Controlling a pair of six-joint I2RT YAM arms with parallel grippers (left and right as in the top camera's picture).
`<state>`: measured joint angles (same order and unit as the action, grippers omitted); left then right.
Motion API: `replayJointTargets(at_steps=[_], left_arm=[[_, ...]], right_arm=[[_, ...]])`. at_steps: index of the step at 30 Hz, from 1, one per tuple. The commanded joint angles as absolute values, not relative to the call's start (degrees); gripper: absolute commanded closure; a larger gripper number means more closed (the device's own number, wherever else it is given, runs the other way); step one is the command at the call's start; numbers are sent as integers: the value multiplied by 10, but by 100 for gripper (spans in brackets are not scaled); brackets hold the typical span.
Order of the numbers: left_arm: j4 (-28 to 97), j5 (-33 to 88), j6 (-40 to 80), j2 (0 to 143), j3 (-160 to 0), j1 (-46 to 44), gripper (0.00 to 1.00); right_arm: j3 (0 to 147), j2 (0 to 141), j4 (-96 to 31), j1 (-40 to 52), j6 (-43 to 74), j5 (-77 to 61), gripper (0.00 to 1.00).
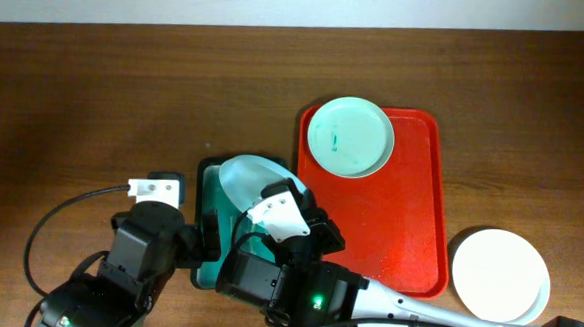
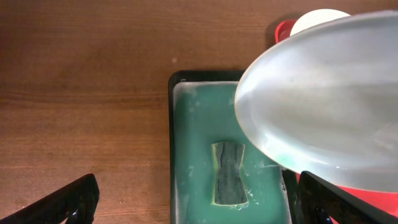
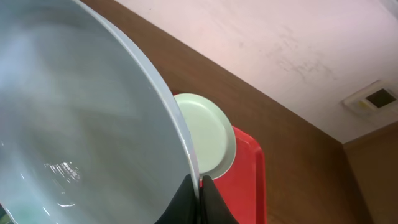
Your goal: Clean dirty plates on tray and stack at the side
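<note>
Next, I release my right gripper's plate, now held tilted over the green tray, atop the plate lying on the table [image 1: 497, 277] beside the red tray.
My right gripper [image 3: 200, 186] is shut on the rim of a plate [image 3: 81, 118] and holds it tilted over the dark green tray; the plate also shows in the overhead view [image 1: 249, 181] and in the left wrist view [image 2: 329, 99]. A second plate [image 1: 348, 136] with teal smears sits at the far left of the red tray [image 1: 399, 229]. A third plate [image 1: 498, 274] lies on the table to the right of the red tray. My left gripper [image 2: 193, 202] is open and empty, above the left edge of the green tray.
The dark green tray [image 2: 193, 130] holds soapy water and a sponge [image 2: 228, 173]. It stands just left of the red tray. Bare wooden table [image 1: 95, 93] lies to the left and back. A wall runs along the far edge.
</note>
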<state>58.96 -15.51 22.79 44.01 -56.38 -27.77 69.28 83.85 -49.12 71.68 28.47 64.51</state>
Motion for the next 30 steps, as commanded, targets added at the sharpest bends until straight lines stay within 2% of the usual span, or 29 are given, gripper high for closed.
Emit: replayJointTargets(at_steps=[1,12,13,14,15,16,17,19,22,24,26,30], left_arm=[[589,-165,227,437,-577,-275,0],[588,-165,227,437,-577,-275,1],[588,-165,227,437,-577,-275,1],[588,-165,227,437,-577,-275,0],[588,-165,227,437,-577,-275,1],[588,-165,227,437,-577,-275,1],[588,-165,227,437,-577,-275,0],[588,-165,227,437,-577,-274,1],[588,-165,227,437,-577,-275,1],[588,-165,227,437,-577,-275,1],[586,-165,227,437,-577,-275,1],[587,-165,227,437,-577,-275,1]], right_arm=[[706,832,-491,720,290,680,96],[706,832,-491,720,291,675,96],[706,832,-503,712,317,658,96],[706,832,-537,686,390,606,96],[706,832,-564,645,462,519,96],[706,832,-570,556,470,338,96],[707,826,-566,481,396,170,96],[707,764,-575,346,328,-27,96],[707,646,-619,163,330,-35,96],[707,597,-715,31,329,-27,96],[697,575,-789,-116,282,-23,96],[597,573,-755,-333,263,-24,96]])
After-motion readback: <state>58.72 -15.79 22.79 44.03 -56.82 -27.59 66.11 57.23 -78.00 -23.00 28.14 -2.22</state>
